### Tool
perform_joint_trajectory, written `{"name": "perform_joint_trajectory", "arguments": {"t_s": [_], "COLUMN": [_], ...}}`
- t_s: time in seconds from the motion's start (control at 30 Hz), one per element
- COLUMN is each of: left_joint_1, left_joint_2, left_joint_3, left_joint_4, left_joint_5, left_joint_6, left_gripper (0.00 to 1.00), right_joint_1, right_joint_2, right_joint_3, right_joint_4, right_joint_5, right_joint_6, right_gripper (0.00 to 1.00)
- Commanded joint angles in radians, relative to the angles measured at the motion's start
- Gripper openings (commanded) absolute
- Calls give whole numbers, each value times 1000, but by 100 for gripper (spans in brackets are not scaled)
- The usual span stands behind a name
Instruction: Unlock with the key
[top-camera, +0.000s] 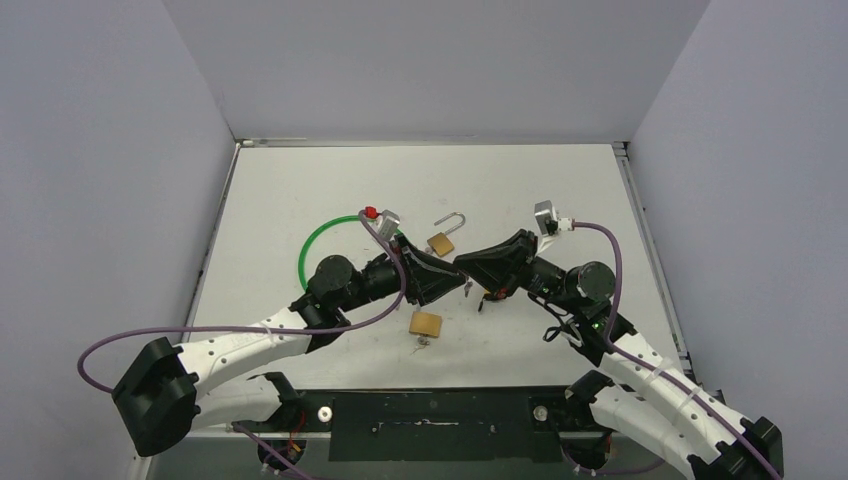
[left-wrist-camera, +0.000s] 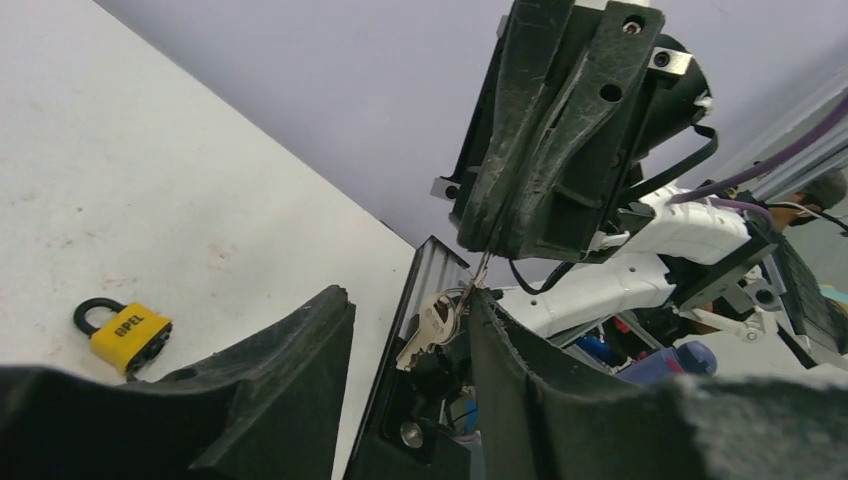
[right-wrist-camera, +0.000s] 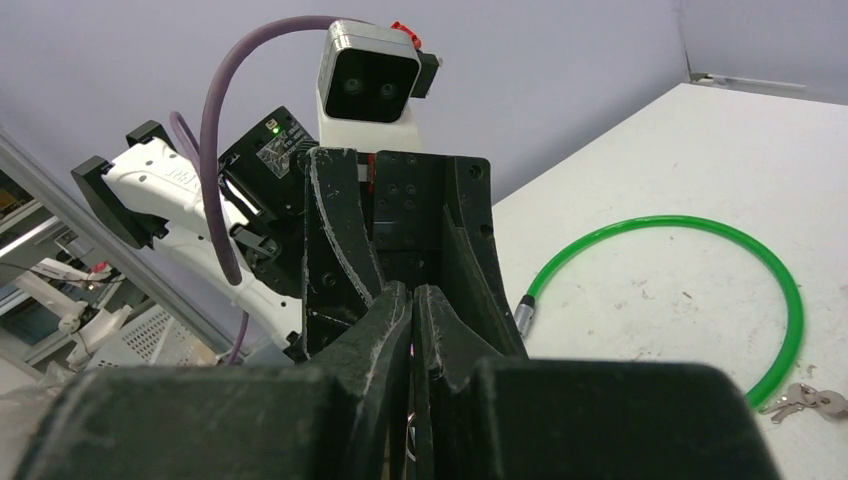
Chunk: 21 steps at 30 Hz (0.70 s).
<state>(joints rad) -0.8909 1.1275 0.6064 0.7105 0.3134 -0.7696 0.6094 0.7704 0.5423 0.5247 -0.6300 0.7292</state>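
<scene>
The robot's right gripper pinches one key by its blade with the ring dangling below, so next the left gripper takes that key before the right gripper opens for a new hold.
A silver key (left-wrist-camera: 435, 322) dangles on a thin wire ring pinched in the shut tips of my right gripper (left-wrist-camera: 488, 238), above the table. My left gripper (left-wrist-camera: 410, 300) faces it with its jaws apart. The key hangs in the gap, close against the right-hand finger (left-wrist-camera: 520, 350). From above, the two grippers meet tip to tip: left gripper (top-camera: 450, 282), right gripper (top-camera: 464, 266). In the right wrist view the right gripper (right-wrist-camera: 412, 292) shows its fingers pressed together. A brass padlock (top-camera: 426, 323) with a silver shackle (left-wrist-camera: 125, 333) lies on the table near the front edge.
A second padlock (top-camera: 443, 240) lies with its shackle swung open just beyond the grippers. A green cable loop (top-camera: 318, 240) lies to the left, also green cable (right-wrist-camera: 770, 280). Loose keys (right-wrist-camera: 805, 400) rest beside it, and small keys (top-camera: 422, 343) sit by the near padlock.
</scene>
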Motion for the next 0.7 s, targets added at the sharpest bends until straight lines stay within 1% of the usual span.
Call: {"name": "perform_joint_trajectory", "arguments": {"t_s": [0.0, 0.03, 0.3, 0.37, 0.4, 0.43, 0.5, 0.53, 0.6, 0.67], "left_joint_1": [-1, 0, -1, -1, 0, 0, 0, 0, 1, 1], "left_joint_2": [8, 5, -15, -24, -29, -38, -62, -72, -89, -94], "left_joint_3": [31, 29, 9, 2, -1, -4, -16, -25, -39, -43], "left_joint_4": [136, 136, 161, 165, 159, 145, 103, 101, 109, 113], "left_joint_5": [68, 69, 67, 67, 62, 47, -7, -25, -35, -32], "left_joint_6": [-30, -30, -30, -25, -20, -12, -5, -3, 1, 1], "left_gripper": [37, 35, 25, 25, 27, 35, 53, 58, 63, 65], "right_joint_1": [39, 43, 60, 61, 61, 61, 61, 61, 62, 62], "right_joint_2": [4, 3, 13, 12, 11, 9, 7, 7, 7, 11], "right_joint_3": [45, 45, 40, 37, 36, 35, 36, 36, 37, 38], "right_joint_4": [96, 96, 91, 92, 91, 91, 87, 86, 82, 83], "right_joint_5": [-1, 2, 12, 14, 16, 19, 23, 25, 26, 26], "right_joint_6": [14, 14, 14, 14, 14, 13, 12, 13, 14, 17], "right_gripper": [0, 0, 0, 0, 0, 0, 0, 0, 0, 0]}}
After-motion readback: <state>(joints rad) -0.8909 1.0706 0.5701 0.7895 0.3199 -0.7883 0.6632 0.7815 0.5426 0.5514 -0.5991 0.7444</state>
